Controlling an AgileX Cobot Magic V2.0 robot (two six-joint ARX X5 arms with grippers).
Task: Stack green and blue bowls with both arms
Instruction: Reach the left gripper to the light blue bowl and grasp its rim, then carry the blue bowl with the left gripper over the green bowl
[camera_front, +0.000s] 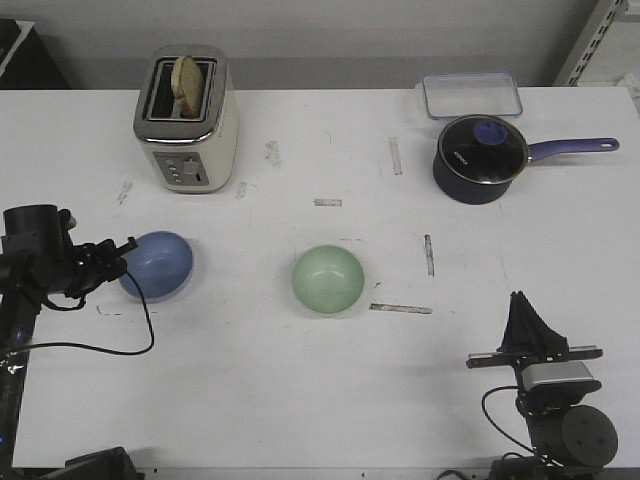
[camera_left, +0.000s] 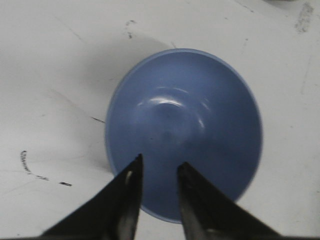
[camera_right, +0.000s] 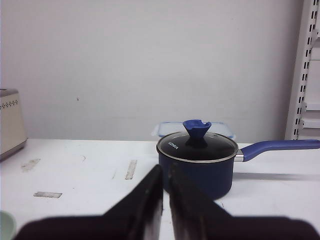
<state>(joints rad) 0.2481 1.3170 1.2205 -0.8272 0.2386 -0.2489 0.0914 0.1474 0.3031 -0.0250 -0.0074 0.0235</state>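
Note:
Next, I close my left gripper on the blue bowl's rim (camera_front: 124, 257) (camera_left: 114, 170), on the side that faces away from the green bowl.
The blue bowl (camera_front: 160, 265) rests on the white table at the left. The green bowl (camera_front: 328, 280) sits upright near the middle, apart from it. My left gripper (camera_front: 127, 254) reaches the blue bowl's left rim. In the left wrist view the blue bowl (camera_left: 190, 115) sits mid-frame with white table around it, and my left gripper (camera_left: 160, 164) hangs over its near rim with the jaws apart and nothing between them. My right gripper (camera_front: 520, 302) is at the front right, far from both bowls, jaws together and empty (camera_right: 166, 171). A sliver of the green bowl (camera_right: 4, 225) shows in the right wrist view.
A cream toaster (camera_front: 187, 125) with a bread slice stands at the back left. A dark lidded saucepan (camera_front: 480, 158) with a purple handle stands at the back right, in front of a clear container (camera_front: 470, 94). It also shows in the right wrist view (camera_right: 196, 165). Tape marks dot the table.

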